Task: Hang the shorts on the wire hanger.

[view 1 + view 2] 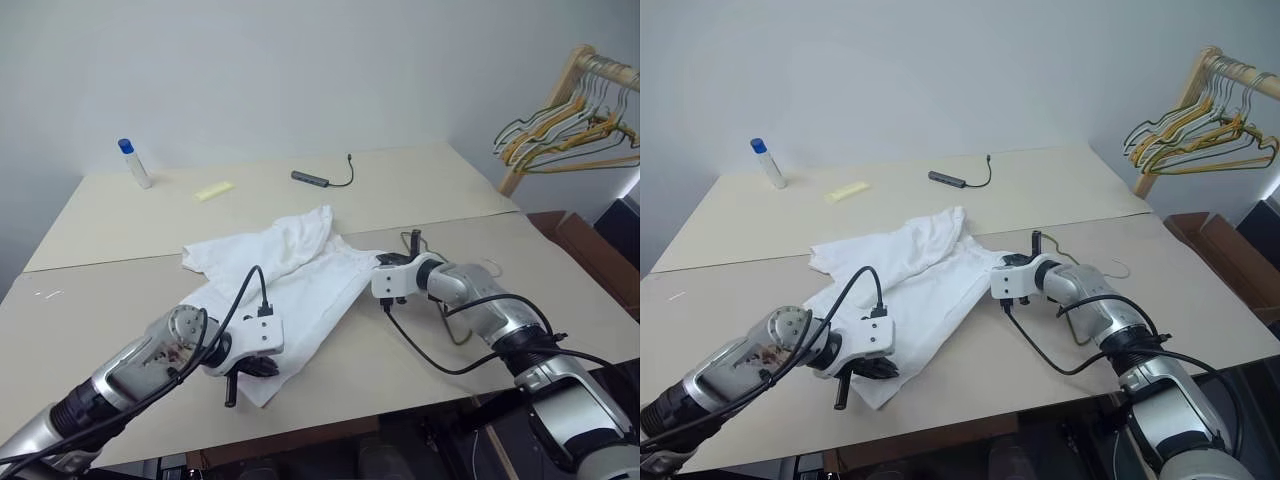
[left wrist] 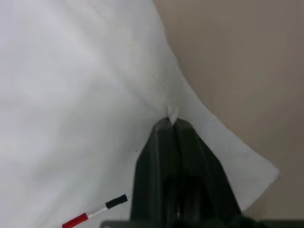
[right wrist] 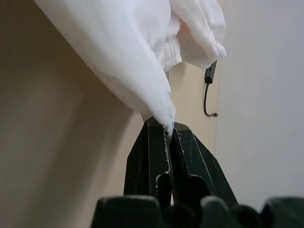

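Observation:
I am pinching the fabric inward of the shorts' loose near corner with my left gripper, so next I open it and take the shorts' loose corner itself (image 2: 266,178) before both grippers spread the shorts.
The white shorts (image 1: 285,275) lie spread and rumpled across the middle of the table (image 1: 120,290). My left gripper (image 2: 172,122) is shut on a pinch of the fabric near the shorts' near corner (image 1: 262,400), beside a small red and dark mark (image 2: 95,213). My right gripper (image 3: 168,127) is shut on the shorts' right edge, lifting it a little off the table. The wire hanger (image 1: 492,266) is thin and olive-green. It lies flat on the table under my right forearm, mostly hidden, with its hook showing.
A small bottle with a blue cap (image 1: 134,163), a yellow strip (image 1: 213,191) and a black cable with a grey adapter (image 1: 318,179) lie on the far half of the table. A wooden rack with yellow wire hangers (image 1: 575,125) stands at the far right, above a brown box (image 1: 590,250).

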`<state>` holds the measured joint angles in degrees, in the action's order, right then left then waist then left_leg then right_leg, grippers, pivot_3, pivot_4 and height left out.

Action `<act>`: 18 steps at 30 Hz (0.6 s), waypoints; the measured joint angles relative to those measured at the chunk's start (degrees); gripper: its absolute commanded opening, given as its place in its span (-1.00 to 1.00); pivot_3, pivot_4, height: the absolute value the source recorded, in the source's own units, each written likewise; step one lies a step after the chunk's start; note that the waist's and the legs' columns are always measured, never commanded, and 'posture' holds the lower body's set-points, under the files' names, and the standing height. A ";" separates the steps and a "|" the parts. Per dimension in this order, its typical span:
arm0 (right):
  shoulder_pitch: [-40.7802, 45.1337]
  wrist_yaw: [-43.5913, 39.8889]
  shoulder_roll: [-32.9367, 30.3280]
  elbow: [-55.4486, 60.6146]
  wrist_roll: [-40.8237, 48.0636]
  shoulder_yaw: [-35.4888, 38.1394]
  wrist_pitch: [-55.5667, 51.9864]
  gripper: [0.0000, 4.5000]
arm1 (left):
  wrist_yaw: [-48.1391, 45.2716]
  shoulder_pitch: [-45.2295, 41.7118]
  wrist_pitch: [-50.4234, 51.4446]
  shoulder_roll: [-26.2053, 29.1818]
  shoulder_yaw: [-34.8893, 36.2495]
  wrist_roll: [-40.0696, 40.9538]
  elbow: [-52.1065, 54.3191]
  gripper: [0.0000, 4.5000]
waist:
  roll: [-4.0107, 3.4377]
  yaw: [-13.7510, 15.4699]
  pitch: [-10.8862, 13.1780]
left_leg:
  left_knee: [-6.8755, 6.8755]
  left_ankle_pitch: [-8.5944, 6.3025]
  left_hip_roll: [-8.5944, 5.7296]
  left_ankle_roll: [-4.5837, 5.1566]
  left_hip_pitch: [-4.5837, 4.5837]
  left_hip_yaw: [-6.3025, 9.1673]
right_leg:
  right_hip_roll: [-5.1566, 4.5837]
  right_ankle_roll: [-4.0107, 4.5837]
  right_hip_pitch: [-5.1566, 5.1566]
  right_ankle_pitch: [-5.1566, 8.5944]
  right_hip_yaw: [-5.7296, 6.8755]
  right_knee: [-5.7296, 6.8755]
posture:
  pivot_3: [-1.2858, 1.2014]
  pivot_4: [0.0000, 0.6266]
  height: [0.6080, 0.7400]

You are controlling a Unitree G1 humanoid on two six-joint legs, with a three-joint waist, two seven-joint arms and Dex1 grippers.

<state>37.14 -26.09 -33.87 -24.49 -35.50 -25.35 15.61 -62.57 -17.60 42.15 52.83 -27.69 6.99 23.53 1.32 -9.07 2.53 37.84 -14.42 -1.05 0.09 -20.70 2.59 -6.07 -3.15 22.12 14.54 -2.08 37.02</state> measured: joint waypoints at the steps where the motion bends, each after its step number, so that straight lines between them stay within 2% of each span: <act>1: -0.07 -0.22 -0.03 0.07 0.37 0.11 0.00 -1.00 | -0.10 0.54 -1.39 0.51 0.33 -0.02 -0.48 -0.99 | 0.00 -0.07 0.00 | 0.00 0.00 0.01 0.00 0.02 -0.01 | 0.02 0.00 0.00 0.00 -0.01 0.01 | -0.05 -1.00 1.00; 6: -1.80 -2.60 -0.28 2.82 3.35 2.55 -1.58 -1.00 | 0.08 0.54 -11.12 1.77 1.89 -1.48 -7.17 -0.99 | 0.01 0.23 0.00 | 0.00 0.00 0.02 0.00 0.08 0.00 | 0.03 0.03 -0.05 -0.02 -0.01 0.04 | -0.05 -1.00 1.00; 11: -4.96 -4.55 1.07 9.69 5.50 4.41 -7.85 -1.00 | 2.54 -4.18 -21.10 3.15 4.17 -6.81 -22.52 -0.99 | 0.01 0.32 0.00 | 0.00 0.00 0.03 0.00 0.14 -0.01 | 0.08 0.04 -0.04 -0.03 -0.02 0.06 | -0.05 -1.00 1.00; 15: -8.77 -5.91 1.40 16.66 6.23 4.57 -11.82 -1.00 | 6.14 -11.41 -32.24 2.83 5.09 -11.75 -37.04 -0.99 | 0.01 0.79 -0.01 | 0.03 -0.01 -0.03 0.01 -0.28 0.02 | 0.00 -0.01 0.23 -0.04 0.05 -0.02 | -0.06 -1.00 1.00; 18: -11.46 -6.61 0.88 21.11 6.47 4.57 -12.98 -1.00 | 5.93 -14.05 -38.67 2.78 5.79 -12.94 -42.76 -0.99 | 0.01 1.10 -0.01 | 0.06 -0.02 -0.12 0.02 -0.44 0.03 | -0.09 -0.05 0.37 -0.04 0.04 -0.02 | -0.06 -1.00 1.00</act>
<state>25.68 -32.71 -32.99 -3.38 -29.03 -20.78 2.63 -56.63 -31.65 3.49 55.61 -21.90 -5.95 -19.23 1.33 -7.96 2.52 37.90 -14.44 -1.17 0.11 -21.15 2.62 -6.16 -3.21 22.49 14.50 -2.04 37.00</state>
